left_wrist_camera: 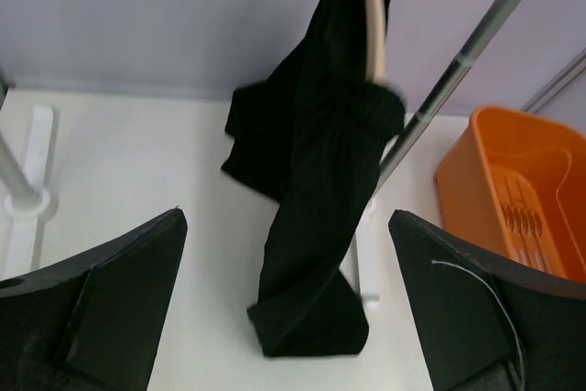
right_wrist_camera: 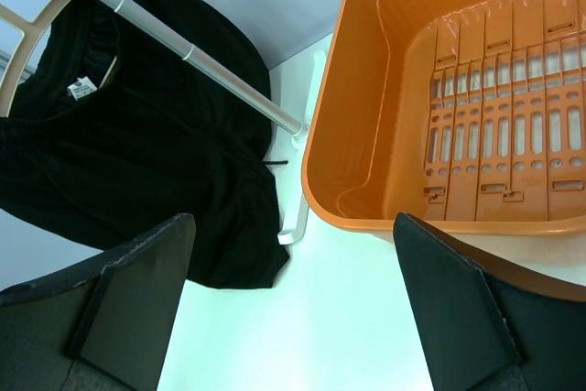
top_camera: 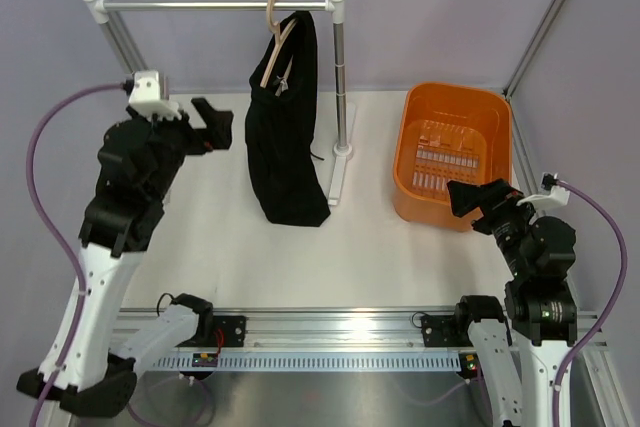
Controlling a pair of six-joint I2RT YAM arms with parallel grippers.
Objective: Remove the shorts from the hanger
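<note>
The left gripper moves to the tan wooden hanger next and closes on its hook's lower end (top_camera: 276, 31), just below the rail.
The black shorts (top_camera: 286, 125) hang from the tan wooden hanger (top_camera: 274, 39), whose hook sits on the rail. Their lower end rests on the table. In the left wrist view the shorts (left_wrist_camera: 316, 199) hang ahead, with the hanger (left_wrist_camera: 374, 25) at the top. In the right wrist view the shorts (right_wrist_camera: 137, 171) are at the left, with the hanger (right_wrist_camera: 23, 52) at the upper left. My left gripper (top_camera: 212, 125) is open and empty, just left of the shorts. My right gripper (top_camera: 478, 202) is open and empty at the near edge of the orange basket.
The white-and-metal rail stand (top_camera: 338, 77) crosses the back, its post and foot right of the shorts. An orange basket (top_camera: 452, 152) stands at the right, also in the right wrist view (right_wrist_camera: 458, 107) and the left wrist view (left_wrist_camera: 513, 190). Frame posts run along both sides.
</note>
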